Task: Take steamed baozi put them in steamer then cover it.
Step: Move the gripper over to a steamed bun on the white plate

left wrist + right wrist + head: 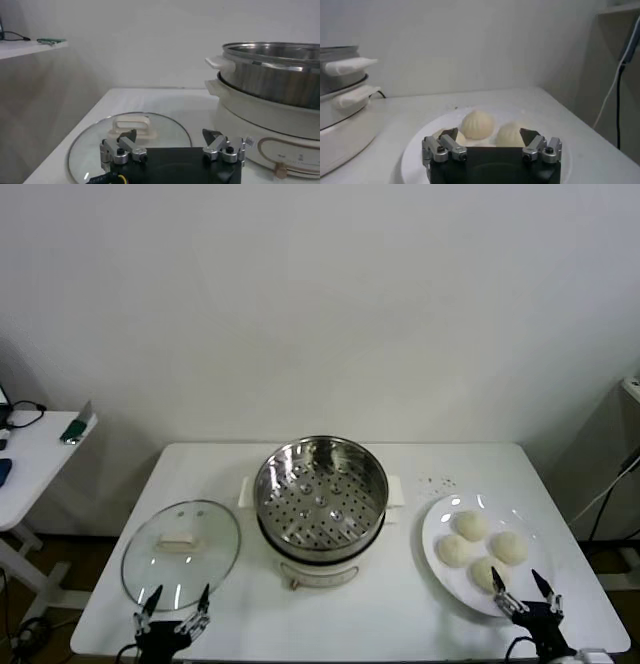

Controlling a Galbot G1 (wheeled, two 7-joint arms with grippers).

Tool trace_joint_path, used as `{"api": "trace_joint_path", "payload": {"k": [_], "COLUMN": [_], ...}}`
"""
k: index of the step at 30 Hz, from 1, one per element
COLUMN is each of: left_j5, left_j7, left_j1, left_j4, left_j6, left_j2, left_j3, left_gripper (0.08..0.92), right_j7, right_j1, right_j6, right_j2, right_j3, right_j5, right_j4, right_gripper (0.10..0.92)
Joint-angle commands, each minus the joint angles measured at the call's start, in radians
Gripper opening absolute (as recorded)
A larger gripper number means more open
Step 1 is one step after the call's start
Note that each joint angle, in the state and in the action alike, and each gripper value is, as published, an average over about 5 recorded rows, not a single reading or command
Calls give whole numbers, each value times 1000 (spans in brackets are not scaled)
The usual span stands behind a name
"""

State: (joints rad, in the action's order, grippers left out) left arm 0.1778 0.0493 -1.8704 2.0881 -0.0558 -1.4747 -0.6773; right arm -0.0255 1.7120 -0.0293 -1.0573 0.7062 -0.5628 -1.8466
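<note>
Next, I should move my right gripper to the farthest baozi (471,526) (477,124) on the white plate, nearest the brown specks on the table, and close it around the sides of that baozi.
Several cream-white baozi (471,525) lie on a white plate (437,529) at the table's right; the right wrist view shows them close up (478,124). The steel steamer (321,493) with its perforated tray stands uncovered mid-table on a cream base (260,115). The glass cover (181,553) with a cream handle (131,124) lies flat to the steamer's left. My left gripper (173,599) hangs open at the cover's near edge (171,135). My right gripper (522,586) stands open at the plate's near edge (491,134), empty.
A side table (25,454) with small items and cables stands at far left. A cable (605,494) hangs from a white side table at far right. The table's front edge (350,646) runs just behind both grippers.
</note>
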Motion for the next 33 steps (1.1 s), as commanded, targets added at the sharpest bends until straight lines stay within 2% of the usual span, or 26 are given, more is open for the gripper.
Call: {"api": "trace_joint_path", "payload": {"k": [1,6,9,13,16,24,28,33], "left_j5": [-1,-1,-1,-2,-1,-5,-6,-5], "left_j7": [1,2,2,4,5,8,9,9], "left_j1": [13,20,26,33,33,28,24,27], "left_j4": [-2,-3,-6,-2,5,8,7,1], "left_j6": [-2,0,0,0,1,5,7,11], "left_j2": [5,9,15,16,16,13,9,9], "left_j3": [12,26,34,38,40,41,41,41], "left_gripper": [823,823,823,823,823,823,823,823], "right_j7": [59,269,418,647,802,1092,1139,1131], "right_j1": [-237,-457,-576,-802,-1018,-1736,-2028,-2135], "right_j6": [279,426,442,363,261,46,24,54], "right_j2": [141,371,544,715,788,781,705,607], "right_j3": [46,-62,-212,-482,-715,-1500,-1832,-2012], "right_j5": [126,211,247,366,441,498,489,431], "right_j4": [-4,85,145,231,305,495,556,611], "right_gripper": [823,823,823,823,823,823,823,823]}}
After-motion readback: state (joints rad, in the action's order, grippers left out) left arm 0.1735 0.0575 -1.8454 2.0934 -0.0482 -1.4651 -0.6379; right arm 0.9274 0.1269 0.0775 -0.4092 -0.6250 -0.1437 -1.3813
